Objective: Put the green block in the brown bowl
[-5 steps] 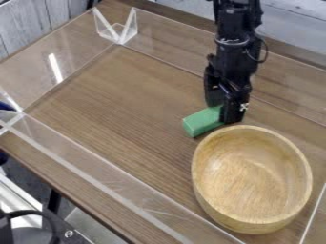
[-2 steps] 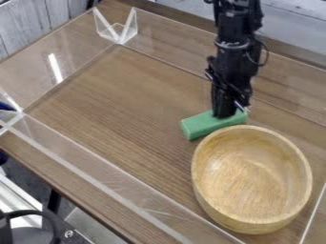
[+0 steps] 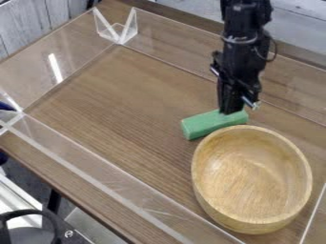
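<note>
My gripper's fingers are at the far end of the green block, so next I open them and grab the green block by its middle [image 3: 215,123] before lifting it.
The green block [image 3: 204,125] lies as a short bar on the wooden table, just beyond the far-left rim of the brown bowl [image 3: 196,173]. My black gripper [image 3: 235,109] points straight down over the block's right end. Its fingers are pressed together just above the block, whose right end shows past them. The block's left part sticks out toward the left and looks level with the table or barely off it. The bowl is large, round and light wood, with nothing inside, and sits at the front right.
Low clear acrylic walls [image 3: 51,67] border the wooden table. A small clear acrylic stand [image 3: 117,29] is at the back left corner. Bare wood stretches left of the block and bowl.
The fingers, apart around the block a second ago, have closed without gripping it and are rising off it. The gripper has shifted slightly right, and more of the block now shows to its left.
</note>
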`<state>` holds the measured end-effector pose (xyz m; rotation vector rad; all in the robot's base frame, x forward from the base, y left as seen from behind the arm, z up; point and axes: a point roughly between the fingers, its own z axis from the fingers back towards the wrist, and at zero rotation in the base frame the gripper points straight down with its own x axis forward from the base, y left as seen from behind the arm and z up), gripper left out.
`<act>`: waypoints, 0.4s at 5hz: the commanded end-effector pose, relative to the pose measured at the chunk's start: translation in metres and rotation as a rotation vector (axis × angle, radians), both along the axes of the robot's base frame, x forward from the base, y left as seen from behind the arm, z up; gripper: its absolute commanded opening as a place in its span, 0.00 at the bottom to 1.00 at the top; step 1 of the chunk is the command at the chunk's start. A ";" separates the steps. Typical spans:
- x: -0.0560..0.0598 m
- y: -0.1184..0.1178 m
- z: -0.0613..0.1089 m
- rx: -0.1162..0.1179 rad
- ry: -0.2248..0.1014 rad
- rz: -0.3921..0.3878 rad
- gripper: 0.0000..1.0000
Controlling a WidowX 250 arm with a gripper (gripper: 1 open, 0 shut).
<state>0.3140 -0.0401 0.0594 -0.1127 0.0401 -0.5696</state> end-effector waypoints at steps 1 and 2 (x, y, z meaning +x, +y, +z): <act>0.017 0.000 0.048 0.009 -0.110 -0.004 0.00; 0.018 -0.001 0.049 0.015 -0.097 -0.041 1.00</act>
